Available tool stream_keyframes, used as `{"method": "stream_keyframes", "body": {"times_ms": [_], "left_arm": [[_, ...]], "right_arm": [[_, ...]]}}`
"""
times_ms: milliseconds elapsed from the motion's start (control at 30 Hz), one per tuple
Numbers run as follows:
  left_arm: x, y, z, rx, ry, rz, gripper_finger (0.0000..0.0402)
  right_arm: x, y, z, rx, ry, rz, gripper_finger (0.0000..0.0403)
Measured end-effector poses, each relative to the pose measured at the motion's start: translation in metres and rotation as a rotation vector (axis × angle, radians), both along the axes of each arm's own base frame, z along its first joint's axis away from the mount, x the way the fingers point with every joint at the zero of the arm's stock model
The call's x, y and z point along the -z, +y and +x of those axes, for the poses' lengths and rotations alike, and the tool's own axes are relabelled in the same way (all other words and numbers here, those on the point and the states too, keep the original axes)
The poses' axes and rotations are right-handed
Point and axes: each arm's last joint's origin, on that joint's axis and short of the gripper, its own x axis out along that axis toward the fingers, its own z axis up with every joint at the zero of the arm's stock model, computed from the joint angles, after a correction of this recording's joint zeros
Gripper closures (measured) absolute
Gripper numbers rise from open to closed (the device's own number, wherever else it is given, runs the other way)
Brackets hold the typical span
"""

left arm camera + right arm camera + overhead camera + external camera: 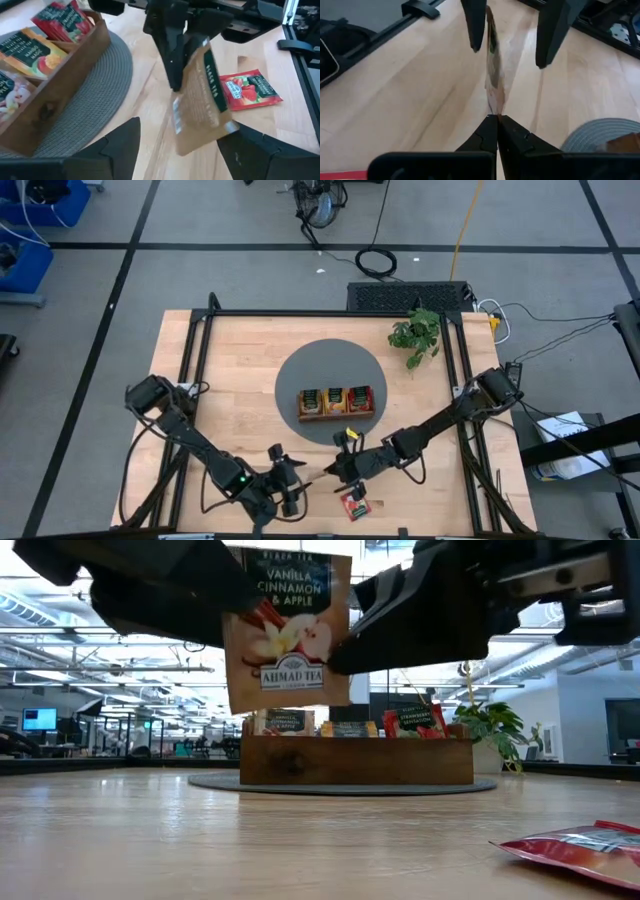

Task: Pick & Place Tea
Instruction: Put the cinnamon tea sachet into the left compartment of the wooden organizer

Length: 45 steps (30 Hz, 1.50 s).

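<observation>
I have the brown sachet's side in my right gripper too low for the tray, so next I take the sachet's top corner [342,564] with it while my left gripper holds the sachet.
A brown tea sachet [288,632], printed vanilla, cinnamon and apple, hangs above the table near its front edge. My right gripper [497,120] is shut on it. My left gripper [180,134] is open. Its two fingers [474,25] stand on either side of the sachet's other end with a gap on each side. A red tea sachet [250,91] lies flat on the wood close by. More sachets stand in the wooden tray [336,417] on the round grey mat [300,370]. My right gripper pinches one edge of the brown sachet [493,106] between its two shut fingers. The fingers come roughly level from the table's right side. The sachet stands nearly upright with its printed face toward the near edge, lifted clear of the table.
A small potted plant [415,332] stands at the far right of the table. Black frame rails [195,360] run along the left and right sides. Bare wood lies between the mat and the near edge, around the red sachet [355,504].
</observation>
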Motion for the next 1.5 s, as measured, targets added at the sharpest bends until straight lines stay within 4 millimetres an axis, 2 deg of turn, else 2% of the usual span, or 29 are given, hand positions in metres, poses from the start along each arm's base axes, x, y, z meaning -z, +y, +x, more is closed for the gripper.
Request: {"method": "stream_keyframes", "body": {"times_ms": [100, 167, 433, 500, 933, 1033, 1300, 1500], "left_arm": [[0.001, 0.003, 0.003, 0.013, 0.018, -0.015, 0.0162], [0.001, 0.005, 0.004, 0.009, 0.029, -0.01, 0.0188], [0.002, 0.006, 0.006, 0.051, 0.057, -0.009, 0.0361], [0.002, 0.006, 0.005, 0.064, 0.063, -0.005, 0.039], [0.002, 0.004, 0.003, 0.077, 0.071, 0.008, 0.0398], [0.002, 0.004, 0.003, 0.08, 0.073, 0.007, 0.0398], [0.002, 0.003, 0.003, 0.08, 0.073, -0.001, 0.0399], [0.003, 0.003, 0.003, 0.073, 0.075, -0.02, 0.0399]], "right_arm": [[0.0, -0.001, 0.0, -0.001, 0.002, 0.001, 0.0403], [0.0, -0.001, 0.0, -0.003, 0.002, 0.002, 0.0403], [0.005, -0.001, 0.001, -0.002, 0.015, -0.005, 0.0403], [0.005, -0.003, 0.002, 0.002, 0.015, -0.004, 0.0403], [0.004, -0.003, 0.002, 0.002, 0.009, 0.001, 0.0397], [0.004, -0.003, 0.002, 0.007, 0.017, 0.005, 0.037], [0.009, -0.009, 0.002, 0.073, 0.083, 0.062, 0.0269], [0.014, -0.012, -0.003, 0.109, 0.166, 0.063, 0.0239]]}}
